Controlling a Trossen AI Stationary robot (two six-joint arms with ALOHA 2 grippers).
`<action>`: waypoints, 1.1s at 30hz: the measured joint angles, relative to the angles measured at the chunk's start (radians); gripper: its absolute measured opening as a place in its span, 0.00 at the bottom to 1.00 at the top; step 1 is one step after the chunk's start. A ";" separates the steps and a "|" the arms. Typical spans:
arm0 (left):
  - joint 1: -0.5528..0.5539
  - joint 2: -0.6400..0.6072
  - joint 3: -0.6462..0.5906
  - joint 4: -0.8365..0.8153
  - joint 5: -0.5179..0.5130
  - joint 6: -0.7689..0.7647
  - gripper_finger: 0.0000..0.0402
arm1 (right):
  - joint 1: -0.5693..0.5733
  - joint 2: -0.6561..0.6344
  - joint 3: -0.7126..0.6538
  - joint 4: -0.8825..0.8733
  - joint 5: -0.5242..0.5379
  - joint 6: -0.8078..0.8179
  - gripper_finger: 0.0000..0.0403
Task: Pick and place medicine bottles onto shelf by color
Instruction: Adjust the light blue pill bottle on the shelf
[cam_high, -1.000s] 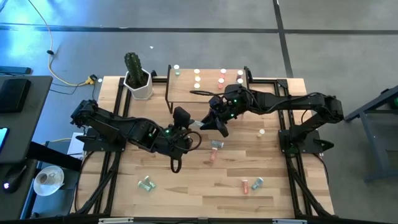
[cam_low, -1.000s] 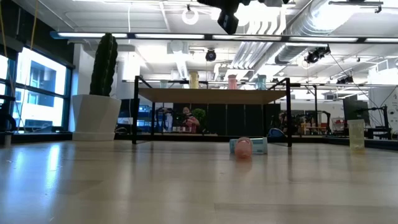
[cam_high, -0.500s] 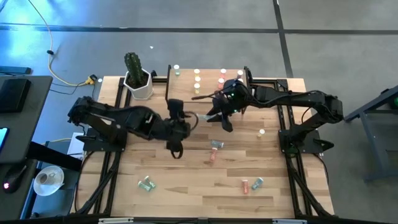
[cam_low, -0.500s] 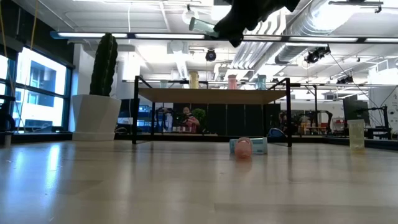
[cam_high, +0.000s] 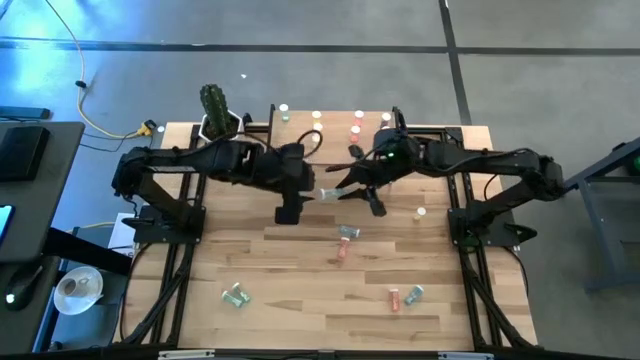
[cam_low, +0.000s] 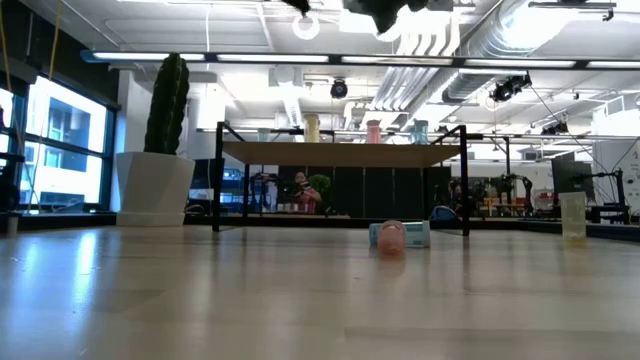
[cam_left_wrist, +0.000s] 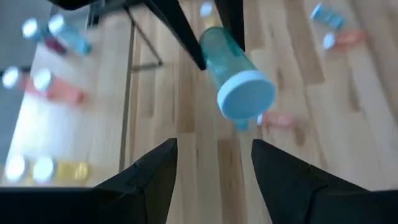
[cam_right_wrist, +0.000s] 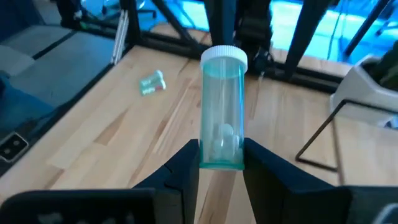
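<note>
My left gripper is going to close on the white cap (cam_high: 324, 194) (cam_left_wrist: 247, 95) of the teal bottle, because my right gripper is holding the bottle's bottom end.
My right gripper (cam_high: 342, 190) is shut on a teal bottle with a white cap (cam_high: 330, 192), in the air in front of the light-wood shelf (cam_high: 300, 150). My left gripper (cam_high: 308, 190) is open and empty, just left of the bottle's cap (cam_left_wrist: 245, 93), its fingers (cam_left_wrist: 155, 180) apart and facing it. Several bottles stand on the shelf by their bases: a greenish one (cam_high: 284, 110), yellow ones (cam_high: 317, 122), pink ones (cam_high: 357, 122). Others lie on the table on their sides: teal (cam_high: 348, 232), pink (cam_high: 343, 250), green (cam_high: 237, 295). My right gripper pinches the teal bottle's bottom end (cam_right_wrist: 221, 155) between its two fingers (cam_right_wrist: 186, 165). The fingers come from the table's right and lie along the bottle. The bottle sticks out ahead of them, its cap (cam_right_wrist: 224, 56) toward the left gripper, lifted clear of the table.
A white pot with a cactus (cam_high: 220, 128) stands at the far left beside the shelf. A pink bottle (cam_high: 395, 298) and a teal bottle (cam_high: 414, 294) lie near the front right; a white-capped one (cam_high: 420, 212) stands at the right. Black frame rails run along both table sides.
My left gripper has gone toward the table's far edge and up, turning from pointing at the near edge to facing the bottle's cap. My right gripper has kept hold of the teal bottle in front of the shelf.
</note>
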 joint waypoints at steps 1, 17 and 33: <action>0.007 0.000 0.000 0.028 0.024 0.016 0.49 | 0.000 -0.019 0.000 -0.006 0.001 0.007 0.24; 0.057 0.000 0.000 0.417 0.135 0.120 0.49 | 0.001 -0.288 0.000 -0.052 0.101 0.135 0.24; 0.056 0.001 0.000 0.502 0.181 0.060 0.49 | 0.039 -0.210 0.000 -0.059 0.110 0.177 0.24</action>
